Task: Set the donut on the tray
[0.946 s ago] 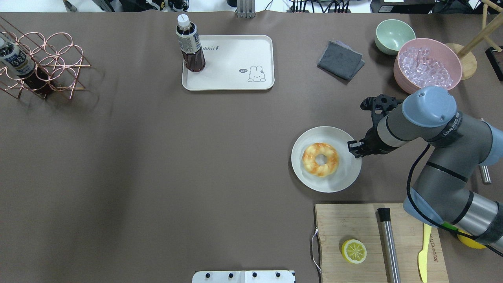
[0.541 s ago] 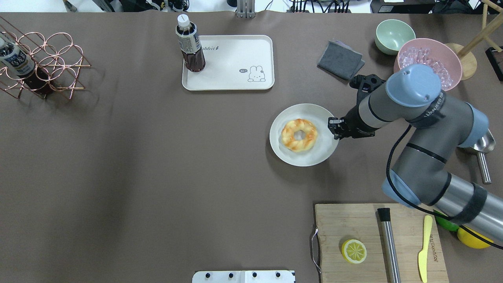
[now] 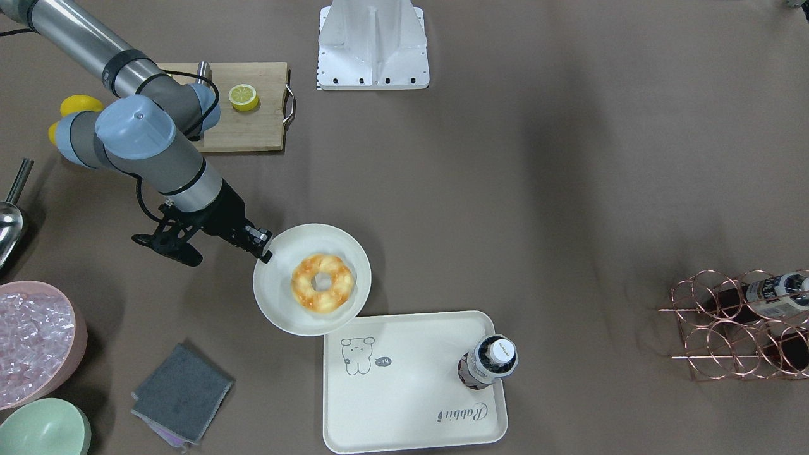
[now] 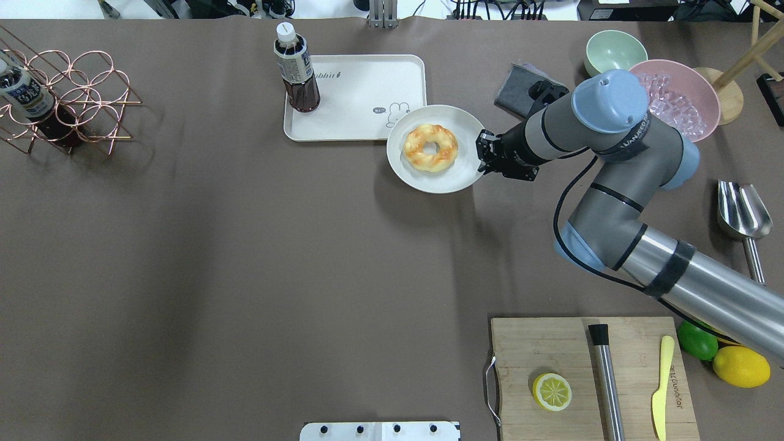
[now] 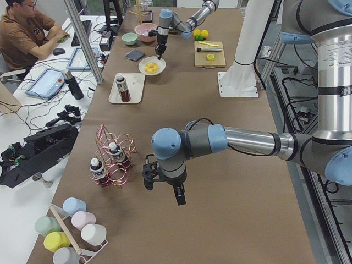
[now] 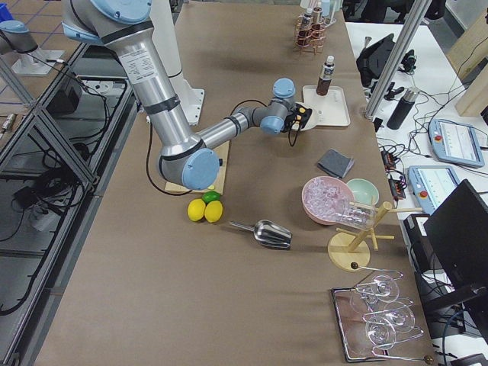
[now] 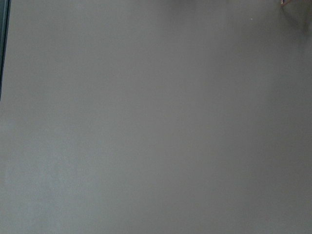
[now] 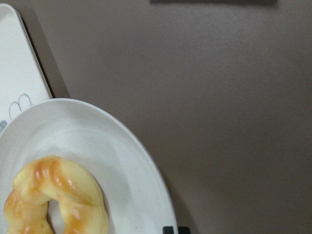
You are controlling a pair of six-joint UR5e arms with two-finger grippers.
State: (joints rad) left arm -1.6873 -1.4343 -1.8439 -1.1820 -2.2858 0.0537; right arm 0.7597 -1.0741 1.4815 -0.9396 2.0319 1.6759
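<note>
Next, my right gripper releases the donut's plate on the cream tray (image 3: 399, 382) between the line drawing and the bottle.
The donut (image 4: 430, 147), a golden-orange twisted ring, lies on a round off-white plate (image 4: 453, 176). My right gripper (image 4: 482, 153) is shut on the plate's right rim and holds it. The plate's far-left edge overlaps the near right corner of the cream tray (image 4: 355, 98), over its line drawing. The facing view shows the same: donut (image 3: 322, 282), plate (image 3: 278, 303), tray (image 3: 411, 392), right gripper (image 3: 264, 248). The right wrist view shows the donut (image 8: 53, 200) on the plate (image 8: 126, 165). My left gripper (image 5: 179, 195) shows only in the left side view, over bare table; I cannot tell its state.
A dark drink bottle (image 4: 296, 70) stands on the tray's far left corner. A grey cloth (image 4: 514, 86), a green bowl (image 4: 614, 54) and a pink bowl of ice (image 4: 689, 95) lie right of the tray. A cutting board (image 4: 551, 349) with a halved lemon (image 4: 552, 391) is near.
My right arm has carried the plate with the donut away from me and leftward, from mid-table to the tray's near right corner. The gripper has stayed shut on the rim.
</note>
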